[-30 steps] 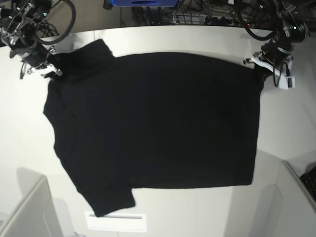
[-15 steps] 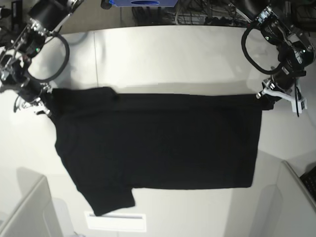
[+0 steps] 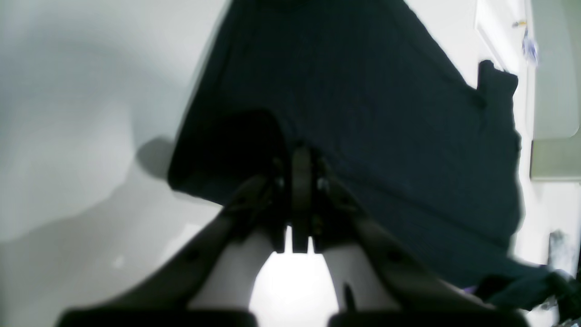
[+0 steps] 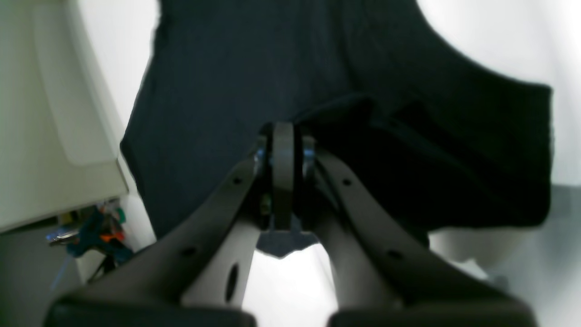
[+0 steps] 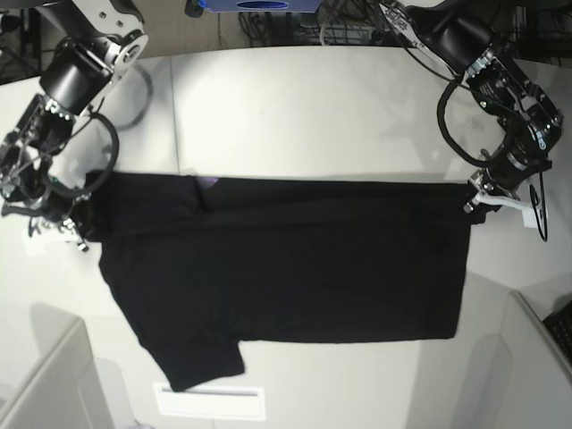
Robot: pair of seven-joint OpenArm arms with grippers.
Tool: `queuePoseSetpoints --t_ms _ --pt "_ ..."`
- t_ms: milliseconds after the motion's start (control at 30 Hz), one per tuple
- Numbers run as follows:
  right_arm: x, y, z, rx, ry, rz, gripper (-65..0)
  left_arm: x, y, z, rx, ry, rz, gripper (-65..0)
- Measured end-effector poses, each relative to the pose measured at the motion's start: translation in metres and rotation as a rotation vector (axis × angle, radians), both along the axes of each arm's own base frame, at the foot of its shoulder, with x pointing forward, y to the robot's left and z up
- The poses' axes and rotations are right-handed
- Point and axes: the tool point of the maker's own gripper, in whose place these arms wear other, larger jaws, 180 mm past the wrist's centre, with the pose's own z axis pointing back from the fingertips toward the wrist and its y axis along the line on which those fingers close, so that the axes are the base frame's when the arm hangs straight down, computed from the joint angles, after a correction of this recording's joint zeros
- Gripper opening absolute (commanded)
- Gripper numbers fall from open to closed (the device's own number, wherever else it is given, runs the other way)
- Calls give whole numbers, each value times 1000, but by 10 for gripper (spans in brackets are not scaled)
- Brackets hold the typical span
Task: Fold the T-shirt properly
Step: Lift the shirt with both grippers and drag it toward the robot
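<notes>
My left gripper will let go of the T-shirt's corner on the black cloth (image 5: 454,249) by the hem, about halfway between the fold and the far edge.
The black T-shirt (image 5: 286,259) lies on the white table (image 5: 304,107) with its far part folded toward the near side; a small purple bit shows at the fold edge. My left gripper (image 5: 474,198) is shut on the shirt's far right corner, and the left wrist view shows the fingers (image 3: 300,181) pinching the black cloth (image 3: 363,91). My right gripper (image 5: 82,225) is shut on the far left corner by the sleeve, and the right wrist view shows the fingers (image 4: 282,159) closed on the cloth (image 4: 236,68).
A white label strip (image 5: 210,402) lies at the table's near edge under the near sleeve. Grey partitions stand at the near left (image 5: 45,384) and near right (image 5: 527,357). Cables and a blue box (image 5: 259,5) sit beyond the far edge.
Both grippers have pulled the shirt's far edge toward the near side, folding it further over the body. The fold line has moved nearer, and both arms reach further over the table.
</notes>
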Motion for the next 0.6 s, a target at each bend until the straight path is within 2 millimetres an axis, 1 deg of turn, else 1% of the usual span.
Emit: queuePoseSetpoints --t_ms 100,167,233,300,367,433,600 --pt "11 -5 1 -6 -20 -30 -650 11 0 0 -45 -1 24 -650" --pt "12 -4 -5 4 -2 -30 -650 18 -1 1 -63 -12 22 -650" --pt "13 -1 -10 4 11 -24 -650 26 -9 -1 -65 -10 -4 -650" --pt "19 8 -14 -31 13 14 -650 31 -20 -3 -64 2 -45 -650" --pt "29 20 -11 -49 -16 38 -650 41 -23 0 -63 -21 -11 -650" --pt "35 23 -9 -48 -34 34 -650 48 -25 2 -62 -38 -2 -650" --pt "28 14 -30 -46 18 6 -650 45 -21 -15 -73 11 1 -650"
